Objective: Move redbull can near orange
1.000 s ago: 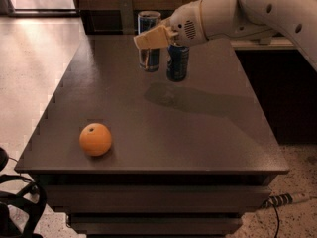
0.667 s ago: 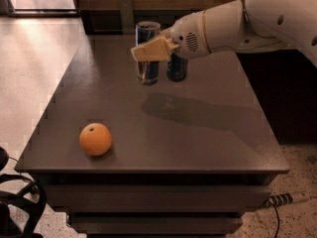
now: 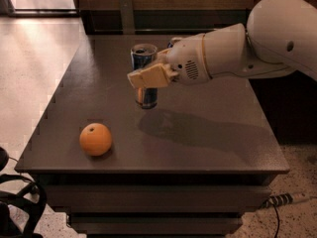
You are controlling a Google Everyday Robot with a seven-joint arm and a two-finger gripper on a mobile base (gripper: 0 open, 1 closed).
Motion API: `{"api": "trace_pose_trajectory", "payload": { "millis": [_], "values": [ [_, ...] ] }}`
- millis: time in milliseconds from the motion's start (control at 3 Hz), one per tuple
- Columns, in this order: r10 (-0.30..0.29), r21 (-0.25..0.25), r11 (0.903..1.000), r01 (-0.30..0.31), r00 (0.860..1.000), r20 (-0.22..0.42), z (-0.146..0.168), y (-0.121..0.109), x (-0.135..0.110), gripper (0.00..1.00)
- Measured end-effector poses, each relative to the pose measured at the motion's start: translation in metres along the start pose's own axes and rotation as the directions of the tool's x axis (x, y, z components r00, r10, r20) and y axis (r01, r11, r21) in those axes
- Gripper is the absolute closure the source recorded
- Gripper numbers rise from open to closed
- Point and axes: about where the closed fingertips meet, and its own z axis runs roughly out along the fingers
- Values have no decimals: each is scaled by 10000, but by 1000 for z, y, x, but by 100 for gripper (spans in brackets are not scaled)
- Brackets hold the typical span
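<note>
Next, my gripper releases the redbull can, now upright over the table's middle, on the table (image 3: 149,142) beside the orange, on its side toward my arm.
The redbull can (image 3: 143,58) is slim, blue and silver, and stands upright over the middle of the dark table (image 3: 213,143). My gripper (image 3: 144,77) is shut on it, and a tan finger (image 3: 151,76) crosses its front. I cannot tell whether the can's base touches the table. The orange (image 3: 95,139) lies near the table's front left corner, about a can's height to the left of the can and nearer the front edge. My white arm (image 3: 233,53) reaches in from the right.
A small silver edge (image 3: 174,40) shows behind my wrist and may be another can's top. The table's front edge runs just below the orange. A black object (image 3: 17,202) stands on the floor at the front left, and a cable (image 3: 287,200) lies at the right.
My gripper has carried the redbull can away from the dark blue soda can at the back, left and toward the front, closer to the orange. The orange has not moved.
</note>
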Motion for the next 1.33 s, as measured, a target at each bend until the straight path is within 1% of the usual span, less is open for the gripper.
{"api": "trace_pose_trajectory", "payload": {
  "millis": [333, 667, 1333],
  "values": [
    [-296, -116, 9995, 293, 9992, -258, 3, 19, 23, 100],
    [-475, -215, 9987, 468, 9983, -346, 5, 30, 44, 100],
    [-641, -299, 9975, 643, 9979, 75, 15, 36, 82, 98]
  ]
}}
